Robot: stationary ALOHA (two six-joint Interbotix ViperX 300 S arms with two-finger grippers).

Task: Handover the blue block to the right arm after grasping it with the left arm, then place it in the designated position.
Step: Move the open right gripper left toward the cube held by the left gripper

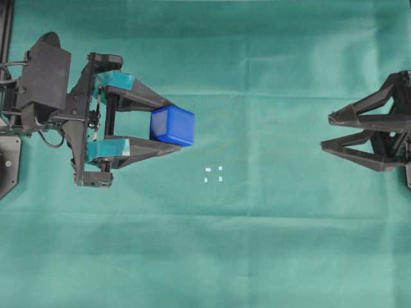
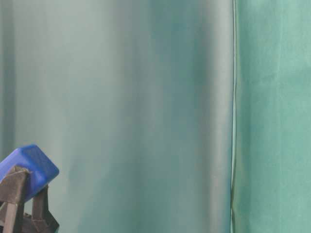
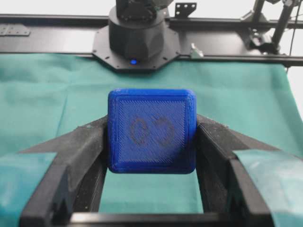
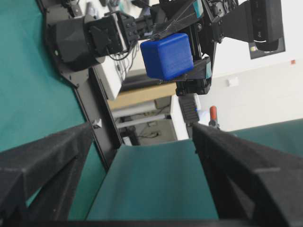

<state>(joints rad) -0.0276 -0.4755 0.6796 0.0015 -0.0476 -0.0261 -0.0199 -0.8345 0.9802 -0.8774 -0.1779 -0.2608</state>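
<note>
My right gripper is to close on the blue block's top (image 1: pixel 171 120) (image 4: pixel 190 50) and bottom side, since the fingers of my left gripper already cover two of its other sides.
The blue block (image 1: pixel 172 126) is clamped between the teal-taped fingers of my left gripper (image 1: pixel 172 124), lifted off the green cloth. In the left wrist view the blue block (image 3: pixel 151 131) fills the gap between both fingers, its marked face toward the camera. From table level only the blue block (image 2: pixel 30 168) and both gripper fingers (image 2: pixel 13 187) show at the lower left. My right gripper (image 1: pixel 326 132) stands open far to the right, nothing between its fingers. Its wrist view looks across at the blue block (image 4: pixel 166 56) held up by the left arm. The designated position (image 1: pixel 213 174) lies below and right of the block.
Green cloth (image 1: pixel 257 244) covers the whole table. The right arm's black base (image 3: pixel 136 35) and a dark rail sit at the far edge in the left wrist view. A green curtain (image 2: pixel 272 116) hangs behind the table-level scene.
</note>
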